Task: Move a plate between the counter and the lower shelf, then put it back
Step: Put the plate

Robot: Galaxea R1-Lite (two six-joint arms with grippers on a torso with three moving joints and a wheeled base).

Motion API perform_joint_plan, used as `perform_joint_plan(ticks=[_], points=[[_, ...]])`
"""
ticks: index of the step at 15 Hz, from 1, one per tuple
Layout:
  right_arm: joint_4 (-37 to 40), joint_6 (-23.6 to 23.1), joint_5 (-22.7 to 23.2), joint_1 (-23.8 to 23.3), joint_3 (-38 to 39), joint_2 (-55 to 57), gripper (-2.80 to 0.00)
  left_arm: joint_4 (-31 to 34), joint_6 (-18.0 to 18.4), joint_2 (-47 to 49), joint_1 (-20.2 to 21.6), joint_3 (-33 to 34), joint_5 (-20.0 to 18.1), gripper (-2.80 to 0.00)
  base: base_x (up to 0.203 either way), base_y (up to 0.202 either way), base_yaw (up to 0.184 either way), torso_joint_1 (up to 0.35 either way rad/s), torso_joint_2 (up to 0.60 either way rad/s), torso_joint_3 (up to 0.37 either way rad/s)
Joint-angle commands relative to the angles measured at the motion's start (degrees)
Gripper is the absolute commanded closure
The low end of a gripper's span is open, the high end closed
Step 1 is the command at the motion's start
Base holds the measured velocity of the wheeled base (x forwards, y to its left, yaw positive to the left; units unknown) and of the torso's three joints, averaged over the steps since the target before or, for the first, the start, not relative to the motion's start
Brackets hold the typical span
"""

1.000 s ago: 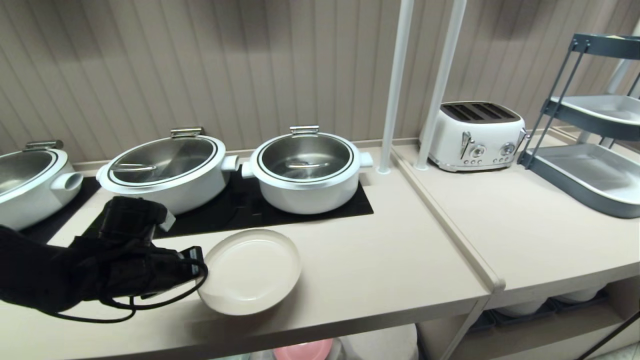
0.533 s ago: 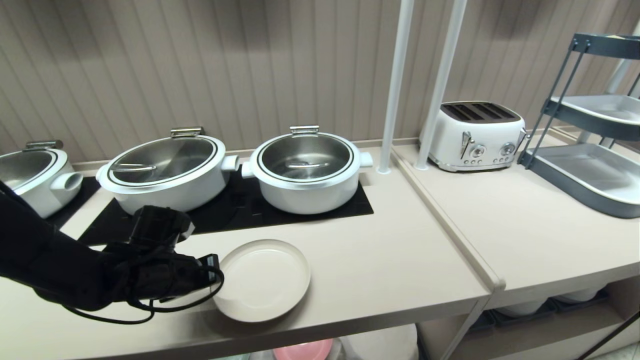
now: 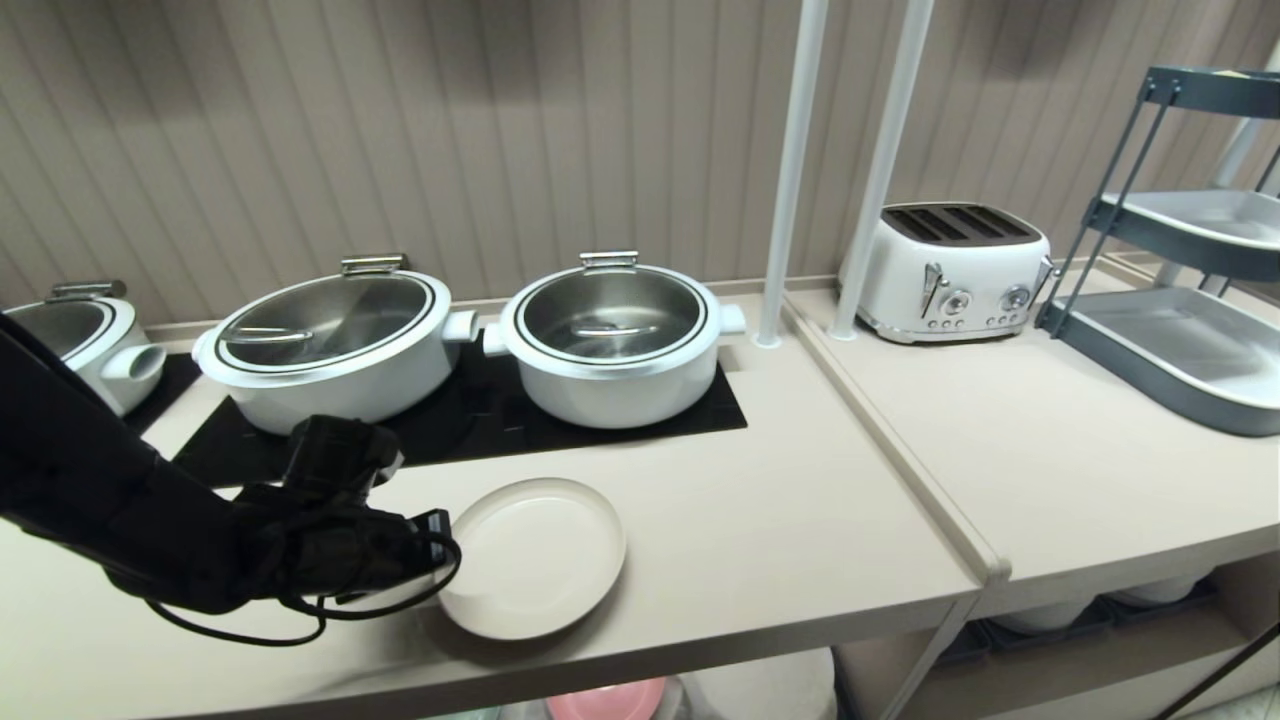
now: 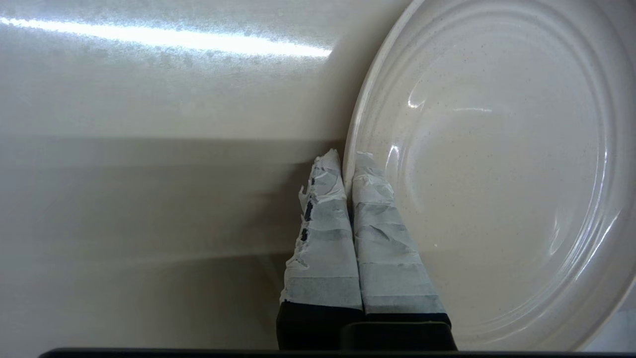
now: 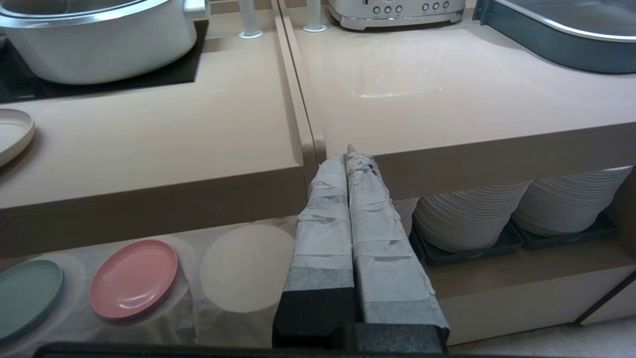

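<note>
Next, my left gripper lets go of the cream plate on the beige counter [image 3: 548,545] [image 4: 518,146], just in front of the black hob.
The cream plate [image 3: 535,555] is over the front part of the beige counter [image 3: 760,520], just ahead of the black hob. My left gripper [image 3: 445,528] is shut on its left rim. In the left wrist view one taped finger lies inside the plate [image 4: 497,174] and the other outside, so the left gripper [image 4: 344,158] pinches the rim. The plate's edge [image 5: 12,132] also shows in the right wrist view. My right gripper [image 5: 350,155] hangs shut and empty in front of the counter's edge, by the ridge. The lower shelf [image 5: 198,318] has a white cloth.
Three white pots stand on the hob, the nearest [image 3: 612,340] behind the plate. Two white poles [image 3: 790,170] and a ridge [image 3: 900,470] bound the counter on the right; beyond are a toaster [image 3: 950,270] and a grey tiered rack [image 3: 1180,300]. A pink plate [image 5: 133,278] and a green plate [image 5: 25,293] lie on the shelf.
My left arm has lowered the plate towards the counter, with the gripper staying shut on the rim. The right arm has not moved.
</note>
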Motion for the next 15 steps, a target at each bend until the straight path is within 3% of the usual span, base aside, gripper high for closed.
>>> perform_joint_plan(ticks=[1,15], points=[[0.0,0.0,-0.1,0.0,0.0,0.0,0.0,-0.1,-0.2,0.6,-0.4,-0.4,0.0,0.0,0.0,0.0,0.0,0.0,0.0,0.0],[0.0,0.0,0.0,0.0,0.0,0.0,0.0,0.0,-0.2,3.0,-1.0,-3.7,0.5,0.0,0.0,0.0,0.0,0.0,0.0,0.0]])
